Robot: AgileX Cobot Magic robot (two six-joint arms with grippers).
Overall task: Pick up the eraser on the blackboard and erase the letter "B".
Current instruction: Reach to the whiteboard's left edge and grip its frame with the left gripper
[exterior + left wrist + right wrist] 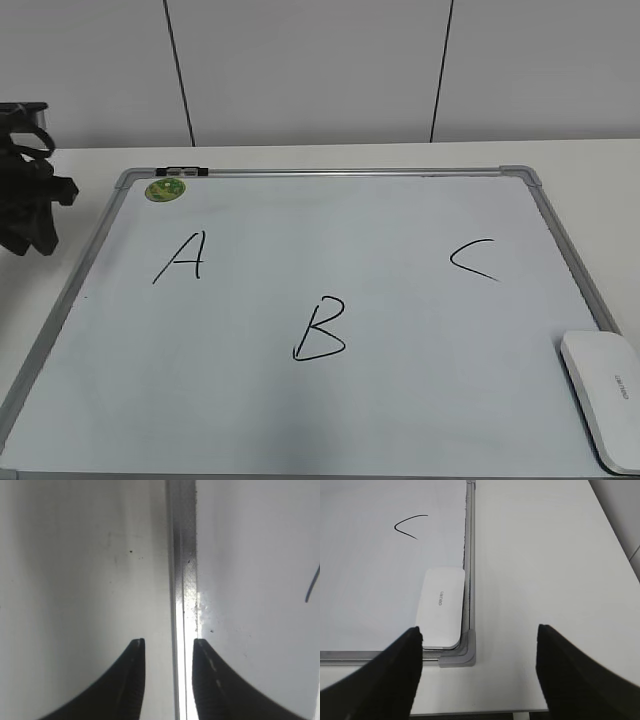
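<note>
The fingers of my right gripper will close on the far half of the eraser (600,366) (443,586), across its long sides, just beyond its printed word.
The blackboard (420,400) is a white dry-erase board with a grey frame, lying flat with black letters on it. The letter "B" (320,330) is in the lower middle, whole and unsmeared. The eraser (603,395) lies in the board's near right corner; in the right wrist view (441,607) it sits against the frame. My right gripper (479,629) is wide open and empty, above the table just off that corner, with the eraser ahead and to the left. My left gripper (167,642) is open and empty over the board's left frame (182,580).
The letter "A" (182,257) is at the left and "C" (472,259) at the right. A round green magnet (165,189) and a black clip (182,172) lie at the far left corner. The left arm (30,215) stands beside the board. A grey corner cap (462,652) sits by the eraser.
</note>
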